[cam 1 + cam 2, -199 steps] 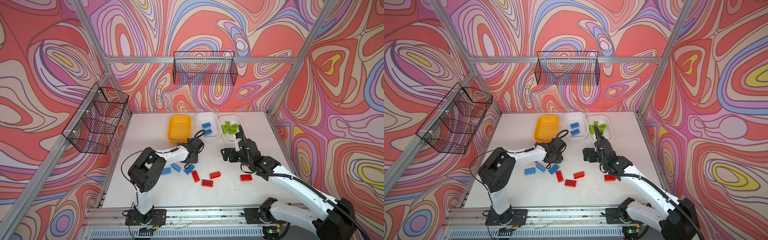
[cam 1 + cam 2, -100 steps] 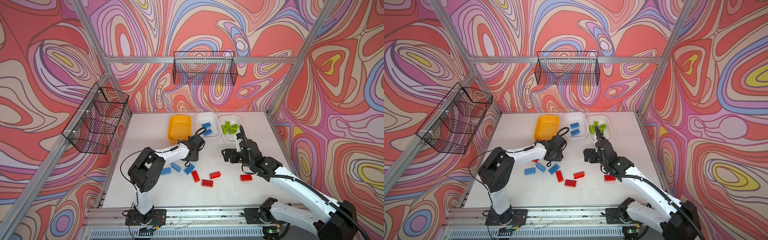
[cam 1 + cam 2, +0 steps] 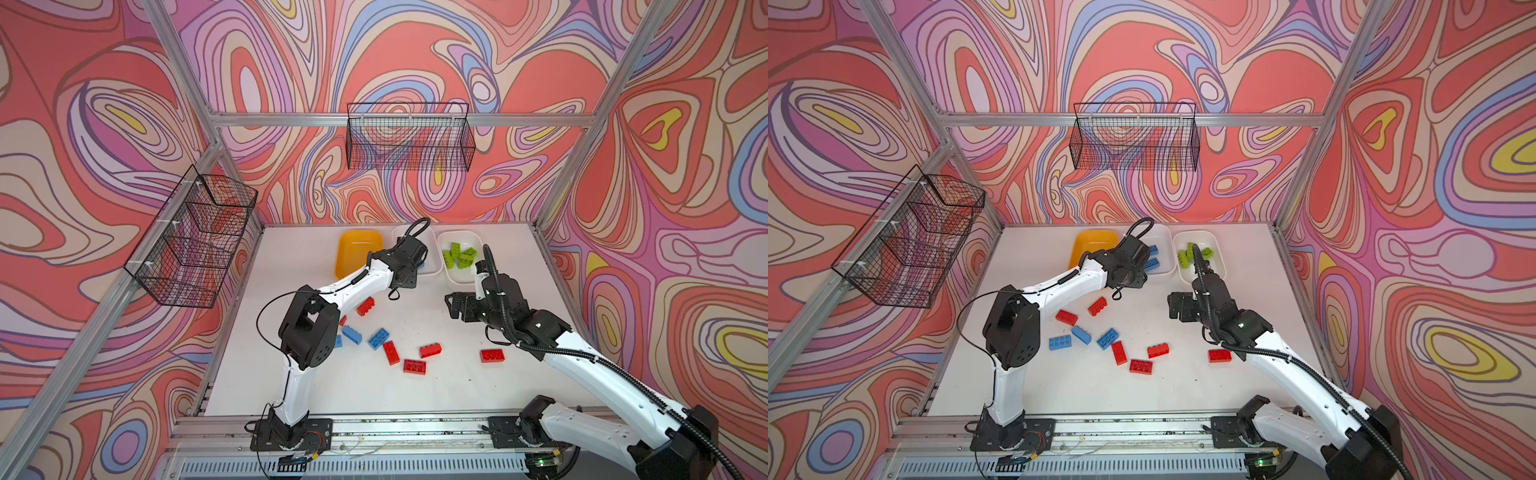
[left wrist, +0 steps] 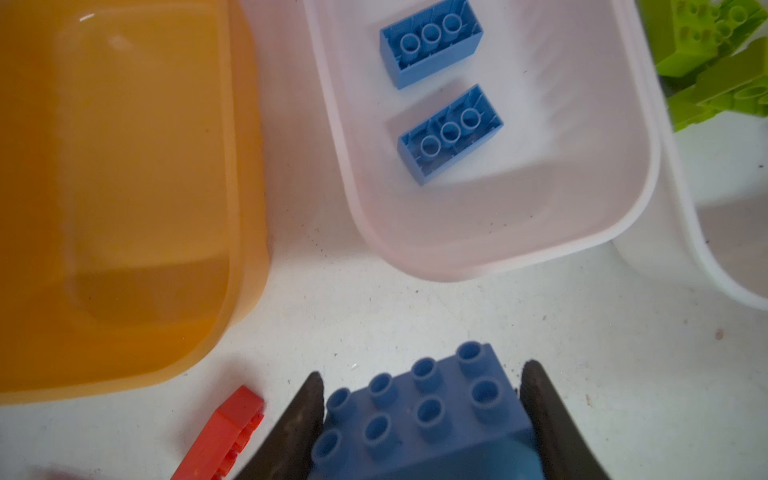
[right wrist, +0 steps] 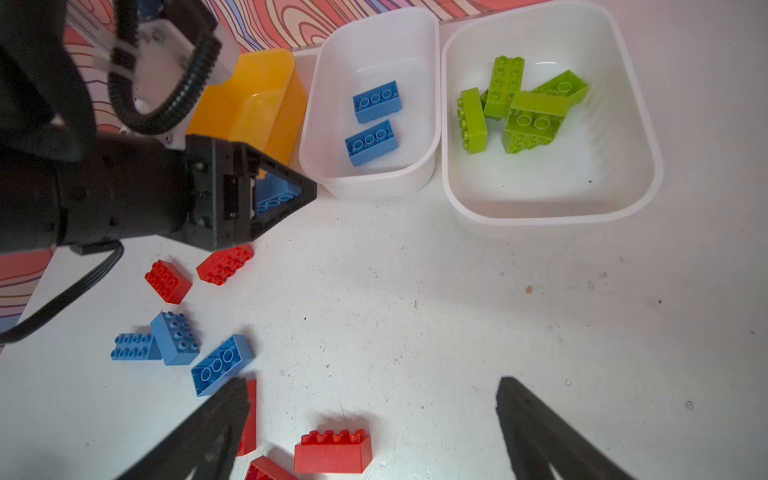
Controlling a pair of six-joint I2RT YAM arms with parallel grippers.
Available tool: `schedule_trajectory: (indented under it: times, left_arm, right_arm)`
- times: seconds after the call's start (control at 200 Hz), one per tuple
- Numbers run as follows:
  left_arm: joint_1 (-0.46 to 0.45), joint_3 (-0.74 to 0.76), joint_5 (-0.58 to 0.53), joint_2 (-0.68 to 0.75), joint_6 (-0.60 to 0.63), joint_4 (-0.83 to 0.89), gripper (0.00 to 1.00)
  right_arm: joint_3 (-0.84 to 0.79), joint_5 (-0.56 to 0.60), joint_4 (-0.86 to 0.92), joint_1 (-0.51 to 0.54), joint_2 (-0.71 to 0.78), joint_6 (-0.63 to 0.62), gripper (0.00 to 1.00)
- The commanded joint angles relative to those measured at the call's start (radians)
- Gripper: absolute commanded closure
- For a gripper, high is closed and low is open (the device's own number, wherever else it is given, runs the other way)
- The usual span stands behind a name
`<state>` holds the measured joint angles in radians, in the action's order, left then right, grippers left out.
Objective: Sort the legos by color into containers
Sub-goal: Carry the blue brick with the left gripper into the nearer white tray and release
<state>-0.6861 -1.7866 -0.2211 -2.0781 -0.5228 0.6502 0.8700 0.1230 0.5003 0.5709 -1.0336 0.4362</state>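
I should let the blue lego go from my left gripper onto the farther blue lego inside the middle white container (image 3: 414,250) (image 4: 432,46).
My left gripper (image 4: 422,372) is shut on a blue lego (image 4: 419,415), studs toward the back wall, held just short of the near rim of the middle white container (image 4: 498,232), which holds two blue legos (image 5: 376,102). The yellow-orange container (image 3: 353,253) beside it has nothing in it. The other white container (image 5: 561,195) holds several lime green legos (image 5: 519,108). My right gripper (image 5: 371,386) hangs open above the table, nothing between its fingers. Loose red legos (image 3: 414,366) and blue legos (image 3: 1060,342) lie on the table in front.
One red lego (image 3: 492,355) lies apart beside my right arm. Another (image 3: 365,306) sits under my left forearm. Black wire mesh baskets hang on the left wall (image 3: 195,237) and the back wall (image 3: 409,137). Aluminium posts frame the table.
My left gripper has carried the blue lego away from the loose pile and back toward the white container. The right gripper has hardly moved.
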Motion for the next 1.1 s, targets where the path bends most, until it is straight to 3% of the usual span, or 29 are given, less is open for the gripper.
schedule_trajectory:
  times: [0.0,0.165,0.401,0.686,0.781,0.916,1.097]
  left_arm:
    - [0.031,-0.165,-0.001,-0.093,0.05,0.091,0.63]
    - [0.064,-0.417,0.061,-0.254,0.075,0.098,0.61]
    - [0.116,-0.574,0.115,-0.426,0.073,-0.06,0.59]
    - [0.138,-0.695,0.037,-0.559,0.124,-0.233,0.56]
    - [0.143,-0.698,0.024,-0.572,0.123,-0.266,0.44]
    - [0.146,-0.699,0.012,-0.565,0.126,-0.273,0.13]
    - [0.146,-0.642,0.018,-0.472,0.11,-0.238,0.1]
  right_arm:
    - [0.027,0.023,0.041,0.002,0.021,0.013,0.02]
    - [0.03,0.026,0.047,0.001,0.013,0.018,0.02]
    - [0.054,0.049,0.06,0.001,-0.03,0.01,0.02]
    - [0.079,0.092,0.07,0.0,-0.092,0.0,0.02]
    - [0.094,0.08,0.067,0.0,-0.117,0.001,0.02]
    - [0.12,0.068,0.063,-0.001,-0.147,0.001,0.02]
    - [0.138,0.053,0.061,0.0,-0.138,0.005,0.02]
